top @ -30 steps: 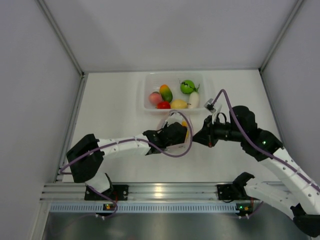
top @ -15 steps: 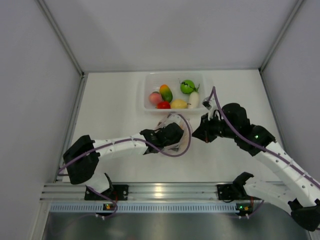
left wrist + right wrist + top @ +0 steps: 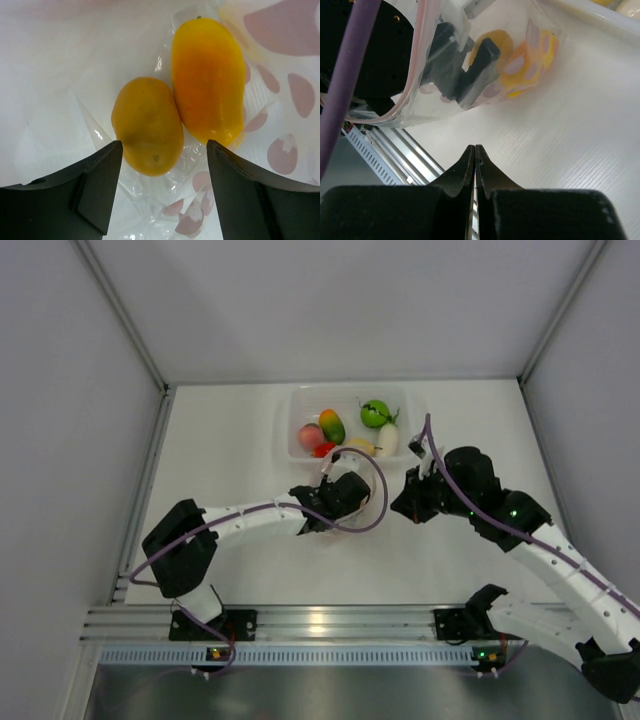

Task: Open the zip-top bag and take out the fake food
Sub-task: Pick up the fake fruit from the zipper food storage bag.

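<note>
The opening of the bag is loose around my left gripper. Next, my right gripper opens and pinches the bag's pink zip strip point(image 3: 422, 42) to keep the bag still.
The zip-top bag point(image 3: 420, 107) is clear with pink petal prints and a pink zip strip point(image 3: 422, 50), and lies open on the table. My left gripper point(image 3: 164, 145) is open and reaches inside the bag. Just ahead of its jaws lie two fake fruits, a rounded yellow one point(image 3: 147, 125) and a longer yellow-orange one point(image 3: 207, 80). The right wrist view shows the left fingers point(image 3: 480, 65) through the plastic. My right gripper point(image 3: 475, 146) is shut on nothing, well above the table, apart from the bag. In the top view the left gripper point(image 3: 338, 490) is left of the right gripper point(image 3: 402, 505).
A rigid clear tub point(image 3: 290, 435) stands just beyond the bag, holding a pink fruit point(image 3: 310, 435), an orange-green one point(image 3: 332, 425), a green one point(image 3: 375, 413), a white one point(image 3: 388, 440) and others. Grey walls close in both sides; a metal rail runs along the near edge.
My left gripper has pushed farther away, toward the tub, taking the bag with it. My right gripper has drawn back from the bag, up and to the right.
</note>
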`<state>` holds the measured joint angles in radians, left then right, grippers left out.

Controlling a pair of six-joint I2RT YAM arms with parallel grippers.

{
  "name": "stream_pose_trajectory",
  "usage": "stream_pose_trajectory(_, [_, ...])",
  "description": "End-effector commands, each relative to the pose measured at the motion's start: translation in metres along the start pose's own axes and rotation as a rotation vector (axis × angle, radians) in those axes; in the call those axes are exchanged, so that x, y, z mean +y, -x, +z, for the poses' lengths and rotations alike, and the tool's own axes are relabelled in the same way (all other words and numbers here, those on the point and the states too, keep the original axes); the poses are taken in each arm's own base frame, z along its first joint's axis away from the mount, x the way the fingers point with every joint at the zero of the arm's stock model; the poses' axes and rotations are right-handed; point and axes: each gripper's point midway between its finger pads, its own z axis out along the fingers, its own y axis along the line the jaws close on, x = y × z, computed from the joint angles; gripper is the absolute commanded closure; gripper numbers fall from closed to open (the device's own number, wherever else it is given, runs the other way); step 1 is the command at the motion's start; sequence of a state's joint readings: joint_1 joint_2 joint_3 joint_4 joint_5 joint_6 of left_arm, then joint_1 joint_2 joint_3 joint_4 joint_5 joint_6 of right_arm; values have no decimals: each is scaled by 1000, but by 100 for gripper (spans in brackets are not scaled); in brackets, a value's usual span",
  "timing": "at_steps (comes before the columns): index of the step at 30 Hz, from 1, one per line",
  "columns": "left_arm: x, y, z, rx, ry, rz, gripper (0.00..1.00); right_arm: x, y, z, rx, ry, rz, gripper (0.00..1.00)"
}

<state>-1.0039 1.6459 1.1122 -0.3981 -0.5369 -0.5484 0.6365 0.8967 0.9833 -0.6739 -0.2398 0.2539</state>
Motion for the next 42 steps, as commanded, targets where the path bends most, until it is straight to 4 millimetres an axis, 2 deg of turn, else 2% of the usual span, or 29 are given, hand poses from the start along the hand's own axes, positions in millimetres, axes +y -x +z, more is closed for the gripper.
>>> stream_pose_trajectory(1, [-10, 2, 1, 10, -31, -7, 27, -6, 8, -2, -42, -36, 8, 100])
stream_pose_trajectory(4, [-12, -1, -1, 18, -45, -8, 28, -6, 13, 1, -78, -38, 28, 100])
stream_pose_trajectory(6, [-12, -2, -2, 17, -47, -11, 29, 1, 26, -2, -144, -5, 37, 100])
stream_pose_trajectory(9, [-13, 0, -1, 15, -44, -8, 31, 22, 47, -15, -242, 86, 77, 100])
stream_pose_trajectory(11, [-16, 0, 1, 16, -45, -16, 32, 33, 53, -23, -268, 135, 104, 100])
stream_pose_trajectory(12, [-16, -1, 3, 20, -43, -18, 33, 36, 58, -26, -284, 146, 108, 92])
stream_pose_trajectory(13, [-17, -1, 3, 20, -44, -21, 33, 34, 61, -28, -297, 132, 133, 89])
stream_pose_trajectory(16, [-26, -2, 5, 20, -76, -30, 37, 31, 69, -33, -334, 107, 151, 87])
stream_pose_trajectory(17, [-29, -2, 4, 20, -85, -31, 38, 31, 73, -35, -342, 98, 149, 84])
stream_pose_trajectory(22, [-42, 0, 4, 11, -113, -40, 38, 31, 79, -31, -340, 96, 162, 82])
stream_pose_trajectory(25, [-46, 2, 3, 3, -123, -42, 42, 28, 81, -29, -341, 79, 165, 80])
stream_pose_trajectory(31, [-48, 0, 4, 6, -126, -37, 43, 32, 86, -23, -332, 99, 160, 79])
stream_pose_trajectory(37, [-51, 1, 3, 4, -131, -37, 43, 12, 76, -9, -278, 2, 157, 75])
stream_pose_trajectory(42, [-52, 1, 4, 1, -124, -31, 43, 4, 67, 1, -223, -45, 166, 75])
